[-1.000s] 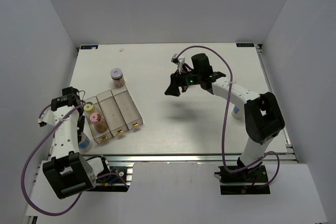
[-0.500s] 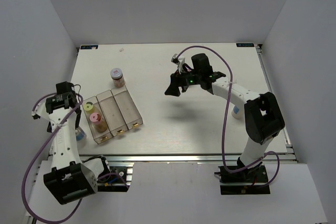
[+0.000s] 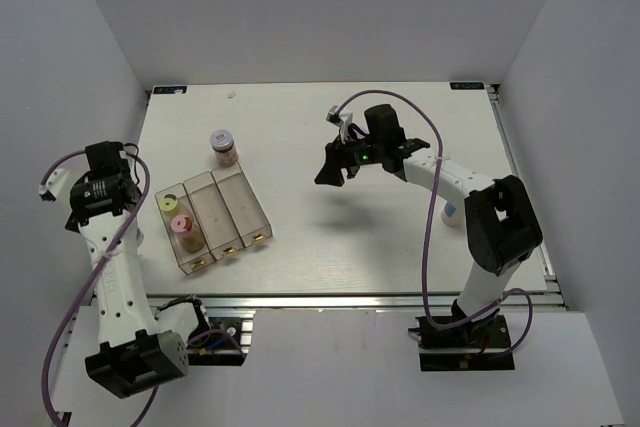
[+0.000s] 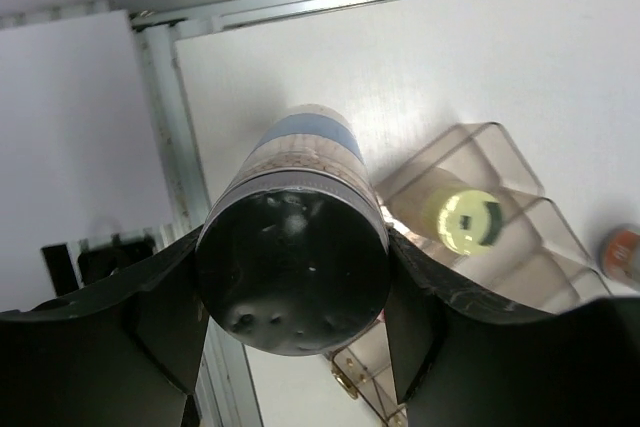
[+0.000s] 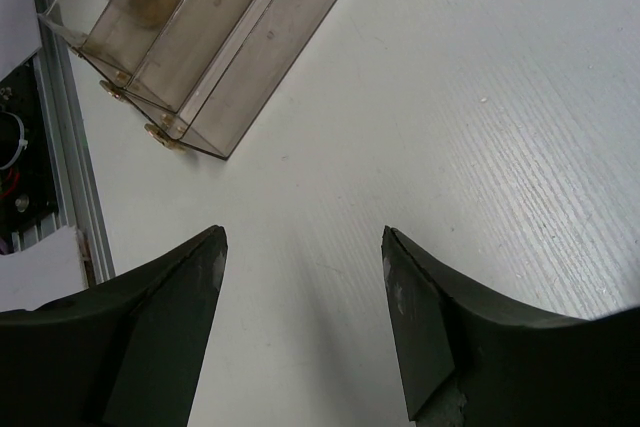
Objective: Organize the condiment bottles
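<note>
Next, I let go of the blue-labelled jar with my left gripper in the far half of the clear tray's middle compartment (image 3: pixel 208 205) (image 4: pixel 518 255).
My left gripper (image 4: pixel 290 287) is shut on a jar (image 4: pixel 300 187) with a dark lid and a blue label, held in the air left of the clear tray (image 3: pixel 240 209). In the top view this gripper (image 3: pixel 108 195) is raised near the table's left edge and the jar is hidden. The tray's left compartment holds a yellow-lidded jar (image 3: pixel 181 223) and a pink-lidded jar (image 3: pixel 192 242). A grey-lidded jar (image 3: pixel 224 147) stands behind the tray. My right gripper (image 3: pixel 335 169) is open and empty over the table's middle, and also shows in the right wrist view (image 5: pixel 302 237).
A white bottle with blue label (image 3: pixel 449 212) lies by the right arm. The tray's middle and right compartments hold nothing. The tray's near end (image 5: pixel 230 37) shows in the right wrist view. The table's metal edge rail (image 4: pixel 170 117) runs under the held jar.
My left arm has lifted the blue-labelled jar off the table's near left edge and swung up and to the left. The right arm has barely moved.
</note>
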Available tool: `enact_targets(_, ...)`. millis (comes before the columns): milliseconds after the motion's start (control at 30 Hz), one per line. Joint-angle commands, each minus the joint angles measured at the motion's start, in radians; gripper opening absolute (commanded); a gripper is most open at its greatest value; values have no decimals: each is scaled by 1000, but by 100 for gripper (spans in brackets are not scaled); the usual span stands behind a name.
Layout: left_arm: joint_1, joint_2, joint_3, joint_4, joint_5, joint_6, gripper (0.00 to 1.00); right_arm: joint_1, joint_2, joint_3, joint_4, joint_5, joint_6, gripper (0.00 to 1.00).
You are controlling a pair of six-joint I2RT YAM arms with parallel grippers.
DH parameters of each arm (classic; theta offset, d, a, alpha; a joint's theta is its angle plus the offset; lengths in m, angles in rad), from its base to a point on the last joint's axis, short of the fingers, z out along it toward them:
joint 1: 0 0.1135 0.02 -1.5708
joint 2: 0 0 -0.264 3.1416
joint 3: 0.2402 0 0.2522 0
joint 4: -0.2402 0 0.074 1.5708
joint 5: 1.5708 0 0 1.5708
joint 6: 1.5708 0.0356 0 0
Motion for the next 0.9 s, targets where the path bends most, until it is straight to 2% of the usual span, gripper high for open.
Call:
enact_targets(0, 1, -51, 67, 137, 60, 135, 0, -6, -24, -2, 24, -7, -11, 69)
enact_targets(167, 1, -55, 91, 234, 224, 221, 0, -6, -30, -5, 24, -2, -12, 69)
enact_targets(400, 1, -58, 125, 314, 352, 328, 0, -6, -33, -13, 24, 4, -23, 69)
enact_targets(700, 1, -35, 10, 486, 652, 403, 0, -6, -42, -22, 10, 27, -40, 69)
enact_targets(867, 1, 31, -10, 510, 732, 457, 0, -6, -56, -48, 6, 33, -46, 69)
